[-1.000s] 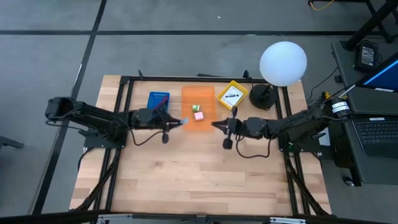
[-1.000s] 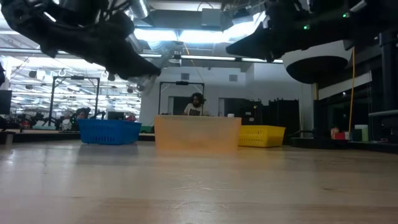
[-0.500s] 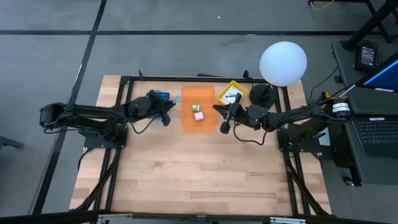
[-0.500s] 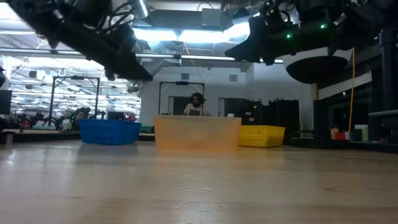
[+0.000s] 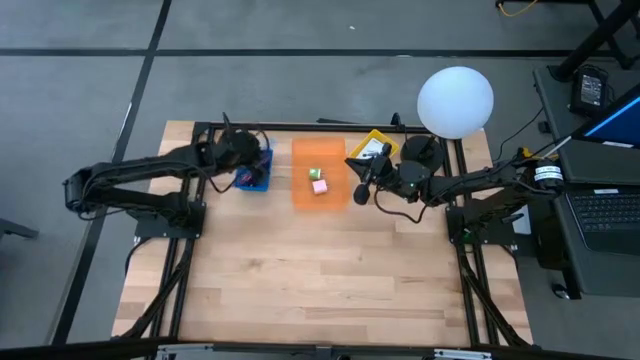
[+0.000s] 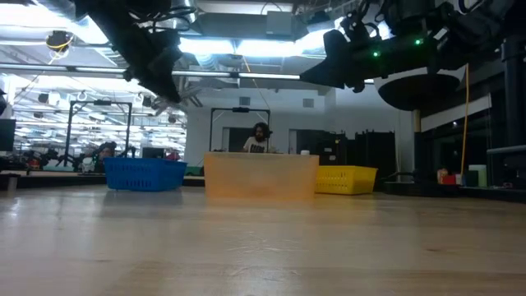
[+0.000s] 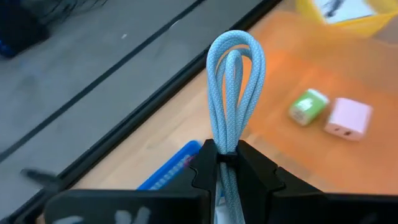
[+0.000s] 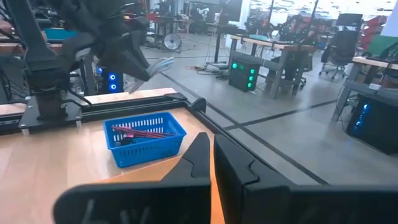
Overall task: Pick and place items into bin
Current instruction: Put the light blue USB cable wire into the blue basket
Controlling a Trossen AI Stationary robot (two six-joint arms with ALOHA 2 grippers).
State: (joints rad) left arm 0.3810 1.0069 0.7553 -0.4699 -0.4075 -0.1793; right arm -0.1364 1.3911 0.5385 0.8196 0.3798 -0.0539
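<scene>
Next, my left gripper lets go of the light-blue cord on the dark-red cords inside the blue basket [image 5: 257, 173] [image 7: 185, 165].
My left gripper [image 5: 258, 162] hangs over the blue basket [image 5: 254, 172] near the table's far edge, shut on a folded light-blue cord [image 7: 235, 87]. The low view shows it high above the table [image 6: 168, 99]. An orange bin [image 5: 318, 176] stands to the basket's right, with a green cube [image 7: 308, 106] and a pink cube [image 7: 348, 118] on its floor. My right gripper [image 5: 352, 168] is shut and empty, hovering between the orange bin and the yellow bin [image 5: 372, 150]. Dark-red cords [image 8: 143, 132] lie in the blue basket. My left gripper pinches the light-blue cord between its two fingers [image 7: 205, 165], on the bundled strands just below the loop [image 7: 227, 146]. Several strands run side by side through the hold. The looped end sticks out past the fingertips, lifted clear of table and basket.
A white globe lamp [image 5: 455, 100] on a dark base stands at the far right corner. The yellow bin holds a white packet with a dark piece [image 5: 372, 153]. A black frame runs around the table [image 5: 300, 128]. Bare wood [image 5: 320, 270] fills the near half.
My left gripper has swung from the orange bin's left side toward the far-left, over the blue basket, carrying the light-blue cord, still shut on it. My right gripper has moved toward the far edge, along the orange bin's right side, staying shut.
</scene>
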